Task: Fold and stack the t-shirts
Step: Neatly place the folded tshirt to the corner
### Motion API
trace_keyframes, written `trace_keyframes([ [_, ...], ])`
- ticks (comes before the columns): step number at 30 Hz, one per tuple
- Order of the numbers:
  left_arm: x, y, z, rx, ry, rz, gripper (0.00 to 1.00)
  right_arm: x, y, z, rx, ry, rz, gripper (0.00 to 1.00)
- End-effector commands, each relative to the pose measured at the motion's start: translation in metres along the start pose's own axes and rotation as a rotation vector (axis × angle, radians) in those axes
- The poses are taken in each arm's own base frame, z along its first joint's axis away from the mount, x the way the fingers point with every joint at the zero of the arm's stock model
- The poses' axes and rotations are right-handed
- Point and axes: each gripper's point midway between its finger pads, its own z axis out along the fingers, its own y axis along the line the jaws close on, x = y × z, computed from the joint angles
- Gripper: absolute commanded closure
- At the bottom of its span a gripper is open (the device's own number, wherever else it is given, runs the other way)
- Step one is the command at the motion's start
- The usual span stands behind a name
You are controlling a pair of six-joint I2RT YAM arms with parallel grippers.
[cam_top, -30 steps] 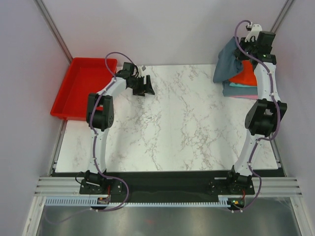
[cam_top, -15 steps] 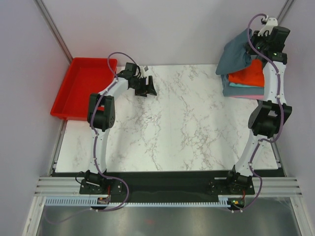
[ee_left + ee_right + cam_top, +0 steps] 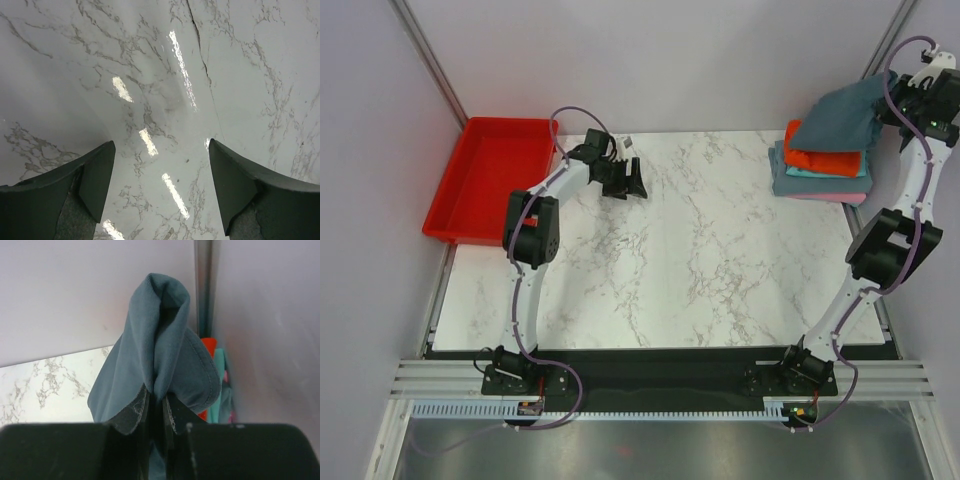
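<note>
Next, I let go of the slate blue-grey t-shirt with my right gripper on top of the orange-red shirt [image 3: 837, 130], close to the metal post.
My right gripper [image 3: 898, 92] is shut on the slate blue-grey t-shirt [image 3: 840, 118] and holds it up at the far right corner, its cloth hanging over the stack. In the right wrist view the shirt [image 3: 155, 350] bunches between my fingers [image 3: 134, 412]. Below it lies a stack: an orange-red shirt [image 3: 820, 158], a teal shirt [image 3: 820, 172], a grey-blue shirt [image 3: 815, 186] and a pink shirt [image 3: 840, 197]. My left gripper [image 3: 638, 182] is open and empty over bare marble at the far left; its fingers [image 3: 95, 175] stand wide apart.
A red plastic tray [image 3: 490, 180] sits on the table at its far left corner. The marble table [image 3: 680, 260] is bounded by purple walls and a metal post [image 3: 202, 290] right behind the held shirt.
My right gripper has lifted the blue-grey shirt up and to the right, baring the orange-red shirt. My left gripper has moved slightly right.
</note>
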Motion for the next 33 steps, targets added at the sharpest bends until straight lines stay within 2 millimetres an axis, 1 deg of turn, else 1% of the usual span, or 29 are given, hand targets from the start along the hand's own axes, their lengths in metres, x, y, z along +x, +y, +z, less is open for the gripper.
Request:
trace_keyframes([
  [1, -0.016, -0.018, -0.016, -0.011, -0.046, 0.08, 0.17, 0.01, -0.007, 0.013, -0.016, -0.006, 0.003, 1.0],
  [3, -0.015, -0.022, -0.015, -0.015, -0.044, 0.094, 0.16, 0.025, -0.014, 0.024, -0.011, 0.02, 0.011, 1.0],
  [4, -0.014, -0.022, -0.016, -0.02, -0.04, 0.099, 0.16, 0.022, -0.015, 0.026, -0.007, 0.011, 0.01, 1.0],
  [5, -0.011, -0.025, -0.014, -0.019, -0.034, 0.106, 0.16, 0.024, -0.018, 0.03, 0.0, 0.011, 0.01, 1.0],
  [6, -0.008, -0.026, -0.014, -0.022, -0.027, 0.108, 0.16, 0.035, -0.023, 0.04, 0.005, 0.025, 0.014, 1.0],
  [7, -0.007, -0.028, -0.016, -0.023, -0.026, 0.114, 0.16, 0.032, -0.028, 0.043, 0.026, 0.014, 0.007, 1.0],
  [8, -0.005, -0.029, -0.016, -0.024, -0.021, 0.116, 0.16, 0.035, -0.031, 0.048, 0.034, 0.013, 0.003, 1.0],
  [9, 0.0, -0.029, -0.016, -0.027, -0.01, 0.116, 0.16, 0.049, -0.037, 0.058, 0.04, 0.033, 0.008, 1.0],
  [10, 0.001, -0.029, -0.018, -0.031, -0.008, 0.125, 0.16, 0.049, -0.039, 0.061, 0.045, 0.03, 0.004, 1.0],
  [12, 0.007, -0.029, -0.018, -0.044, 0.005, 0.131, 0.15, 0.062, -0.048, 0.071, 0.073, 0.042, 0.005, 1.0],
  [14, 0.008, -0.03, -0.02, -0.052, 0.006, 0.15, 0.15, 0.061, -0.05, 0.075, 0.087, 0.033, -0.005, 1.0],
  [15, 0.008, -0.029, -0.021, -0.064, 0.006, 0.155, 0.15, 0.064, -0.055, 0.08, 0.108, 0.031, -0.007, 1.0],
  [16, 0.009, -0.029, -0.021, -0.068, 0.009, 0.161, 0.15, 0.058, -0.054, 0.082, 0.113, 0.013, -0.015, 1.0],
  [17, 0.01, -0.032, -0.021, -0.069, 0.009, 0.169, 0.15, 0.055, -0.056, 0.083, 0.12, 0.001, -0.019, 1.0],
  [18, 0.01, -0.03, -0.021, -0.077, 0.01, 0.172, 0.14, 0.055, -0.059, 0.087, 0.136, -0.011, -0.025, 1.0],
  [19, 0.01, -0.032, -0.022, -0.077, 0.011, 0.179, 0.14, 0.046, -0.057, 0.088, 0.142, -0.033, -0.033, 1.0],
  [21, 0.013, -0.036, -0.02, -0.081, 0.017, 0.189, 0.14, 0.04, -0.063, 0.09, 0.175, -0.058, -0.038, 1.0],
  [23, 0.014, -0.041, -0.019, -0.079, 0.021, 0.203, 0.14, 0.03, -0.062, 0.091, 0.183, -0.09, -0.054, 1.0],
  [25, 0.016, -0.043, -0.017, -0.079, 0.024, 0.209, 0.14, 0.025, -0.065, 0.092, 0.204, -0.109, -0.064, 1.0],
  [26, 0.018, -0.046, -0.016, -0.076, 0.028, 0.214, 0.14, 0.023, -0.067, 0.093, 0.213, -0.12, -0.067, 1.0],
  [30, 0.019, -0.051, -0.015, -0.078, 0.03, 0.224, 0.13, 0.028, -0.07, 0.097, 0.232, -0.118, -0.068, 1.0],
  [31, 0.019, -0.052, -0.016, -0.078, 0.029, 0.226, 0.13, 0.033, -0.072, 0.098, 0.246, -0.107, -0.064, 1.0],
  [32, 0.018, -0.053, -0.016, -0.077, 0.027, 0.228, 0.13, 0.036, -0.073, 0.097, 0.251, -0.095, -0.059, 0.95],
  [33, 0.018, -0.054, -0.017, -0.077, 0.026, 0.227, 0.13, 0.033, -0.072, 0.094, 0.254, -0.095, -0.06, 0.84],
])
